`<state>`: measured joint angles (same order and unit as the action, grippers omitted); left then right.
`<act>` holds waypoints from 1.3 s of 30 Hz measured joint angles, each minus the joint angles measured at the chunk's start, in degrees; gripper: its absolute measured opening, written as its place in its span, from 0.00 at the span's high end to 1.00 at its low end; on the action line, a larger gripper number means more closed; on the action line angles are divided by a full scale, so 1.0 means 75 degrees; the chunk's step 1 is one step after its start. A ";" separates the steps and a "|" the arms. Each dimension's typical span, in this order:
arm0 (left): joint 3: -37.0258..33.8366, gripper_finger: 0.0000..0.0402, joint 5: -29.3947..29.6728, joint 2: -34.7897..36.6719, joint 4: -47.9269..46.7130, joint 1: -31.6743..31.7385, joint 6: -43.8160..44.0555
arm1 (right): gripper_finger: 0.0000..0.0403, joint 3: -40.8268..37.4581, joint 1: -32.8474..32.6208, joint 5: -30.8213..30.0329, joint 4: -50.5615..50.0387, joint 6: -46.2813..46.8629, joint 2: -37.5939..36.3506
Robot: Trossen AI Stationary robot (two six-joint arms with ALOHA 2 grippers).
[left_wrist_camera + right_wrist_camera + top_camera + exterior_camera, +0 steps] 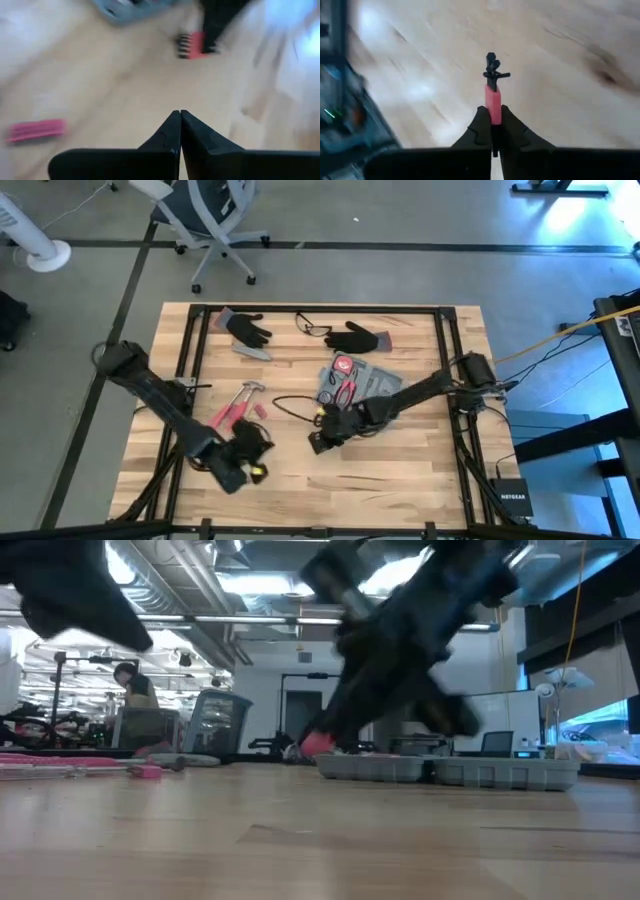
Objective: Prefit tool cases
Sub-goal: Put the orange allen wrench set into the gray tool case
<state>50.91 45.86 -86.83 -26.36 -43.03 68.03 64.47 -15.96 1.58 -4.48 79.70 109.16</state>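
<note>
My right gripper has the red allen wrench set. I will put it down between the tool case's rim and the red-handled pliers (328, 386).
The grey-blue tool case (368, 383) lies open on the table right of centre, with red-handled tools in its slots; the low view shows its edge (450, 770). My right gripper (320, 440) hangs near the table's middle, on the case's near left, shut on the small red holder of an allen wrench set, with black wrenches (492, 72) at its free end. The left wrist view shows the same holder (192, 45) farther off. My left gripper (180, 116) is shut with nothing in it, above the table's near left part (243, 467). My right gripper pinches one end of the red holder (492, 112) between its two fingers. The fingers slant down from the table's right side. The holder sticks out ahead of the fingertips, in line with them, and hangs clear of the table (318, 743).
Loose red-handled tools (238, 405) lie left of centre. Two black gloves (247, 330) (358, 338) and a pair of glasses (312, 327) lie near the far edge. A small red piece (35, 130) lies on the wood near my left gripper. A black cord (290, 405) loops beside the case.
</note>
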 joint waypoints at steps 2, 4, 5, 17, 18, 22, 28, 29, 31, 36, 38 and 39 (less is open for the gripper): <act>-0.0056 1.00 0.0354 0.0390 -0.0661 -0.0108 0.0578 | 1.00 -0.0517 -0.0248 -0.1077 0.0222 0.1176 -0.0429; -0.0131 1.00 0.0394 0.0712 -0.1147 -0.0113 0.0918 | 1.00 -0.1055 -0.0510 -0.2580 0.0570 0.2455 -0.0795; -0.0133 1.00 0.0402 0.0832 -0.1266 -0.0107 0.0995 | 1.00 -0.1280 -0.0625 -0.3353 0.0769 0.3113 -0.0941; -0.0122 1.00 -0.0312 0.1357 -0.0667 0.1877 -0.0660 | 1.00 -0.1769 0.0405 -0.5283 0.1033 0.4909 -0.1017; -0.0122 1.00 -0.0587 0.1353 -0.0445 0.2226 -0.0907 | 1.00 -0.1769 0.0627 -0.5201 0.1042 0.4706 -0.1016; -0.0119 1.00 -0.1989 0.1355 0.0974 0.3609 -0.2523 | 1.00 -0.1768 0.1571 -0.4375 0.1385 0.3651 -0.0917; -0.0023 1.00 -0.3068 0.1493 0.1326 0.5082 -0.3201 | 1.00 -0.1757 0.2256 -0.3438 0.1862 0.2734 -0.0792; -0.0023 1.00 -0.3107 0.1599 0.1294 0.5229 -0.3204 | 1.00 -0.1760 0.2241 -0.3366 0.1736 0.2735 -0.0786; -0.0023 1.00 -0.3123 0.1853 0.1135 0.5502 -0.3298 | 1.00 -0.1766 0.2105 -0.3154 0.1587 0.2905 -0.0775; -0.0023 1.00 -0.3123 0.2580 0.1188 0.6225 -0.4036 | 1.00 -0.1761 0.1309 -0.3978 0.1450 0.4202 -0.0772; -0.0023 1.00 -0.3155 0.2859 0.1193 0.6583 -0.4433 | 1.00 -0.1756 0.1231 -0.4251 0.1097 0.4767 -0.0724; -0.0043 1.00 -0.3278 0.2979 0.1224 0.6783 -0.4652 | 1.00 -0.1760 0.1261 -0.4368 0.0976 0.4989 -0.0681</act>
<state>50.59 21.28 -64.49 -17.18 7.84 33.15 51.27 -6.50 -31.18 2.84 117.12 104.05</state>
